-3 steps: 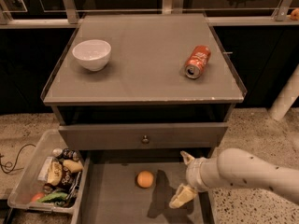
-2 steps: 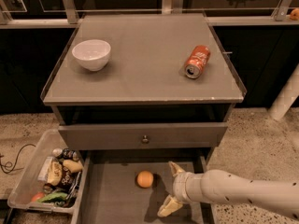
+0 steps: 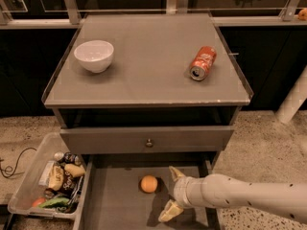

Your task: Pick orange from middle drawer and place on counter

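Note:
I should close my gripper around the middle of the orange (image 3: 149, 184) in the open drawer, putting one finger behind the orange and one in front of it.
The orange (image 3: 149, 184) lies on the floor of the open middle drawer (image 3: 111, 206), near its middle. My gripper (image 3: 171, 191) reaches in from the right, just right of the orange and not touching it. Its two pale fingers (image 3: 170, 211) are spread apart, one behind and one in front, and hold nothing. The counter (image 3: 144, 63) above is flat and grey with a thin pale rim.
A white bowl (image 3: 94, 55) stands at the counter's left and a red-orange soda can (image 3: 202, 63) lies on its right. A grey drawer front with a small knob (image 3: 149, 142) overhangs the open drawer. A clear plastic bin of snacks (image 3: 53, 182) sits on the floor at the left.
My gripper and arm have moved left across the drawer, closing in on the orange. The orange has not moved.

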`<state>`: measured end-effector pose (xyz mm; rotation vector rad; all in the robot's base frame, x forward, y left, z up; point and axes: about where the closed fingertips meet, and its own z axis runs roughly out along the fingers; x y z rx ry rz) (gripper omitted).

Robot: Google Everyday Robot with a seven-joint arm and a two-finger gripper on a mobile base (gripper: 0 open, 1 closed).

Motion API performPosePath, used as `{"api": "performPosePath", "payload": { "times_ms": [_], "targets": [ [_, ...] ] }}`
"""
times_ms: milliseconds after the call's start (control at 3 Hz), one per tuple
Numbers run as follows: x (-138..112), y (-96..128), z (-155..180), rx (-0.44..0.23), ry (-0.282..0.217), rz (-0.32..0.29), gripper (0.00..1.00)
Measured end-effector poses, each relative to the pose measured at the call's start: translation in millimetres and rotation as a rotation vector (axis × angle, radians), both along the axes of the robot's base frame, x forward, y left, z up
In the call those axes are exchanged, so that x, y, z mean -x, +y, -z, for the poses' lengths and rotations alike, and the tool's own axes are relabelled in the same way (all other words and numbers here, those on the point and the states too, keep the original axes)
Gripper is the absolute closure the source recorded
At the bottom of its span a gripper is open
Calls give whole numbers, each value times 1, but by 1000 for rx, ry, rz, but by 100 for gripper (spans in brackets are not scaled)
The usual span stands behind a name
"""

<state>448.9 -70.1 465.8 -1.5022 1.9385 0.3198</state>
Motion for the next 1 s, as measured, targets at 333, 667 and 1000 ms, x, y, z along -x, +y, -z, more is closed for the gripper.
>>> {"api": "performPosePath", "payload": {
  "times_ms": [333,667,1000],
  "targets": [
    [-14,15,22,-45,-8,-51,0],
    [-30,26,36,-118,-11,-87,0],
    [-40,31,45,-176,-9,-100,0]
  ]
}}
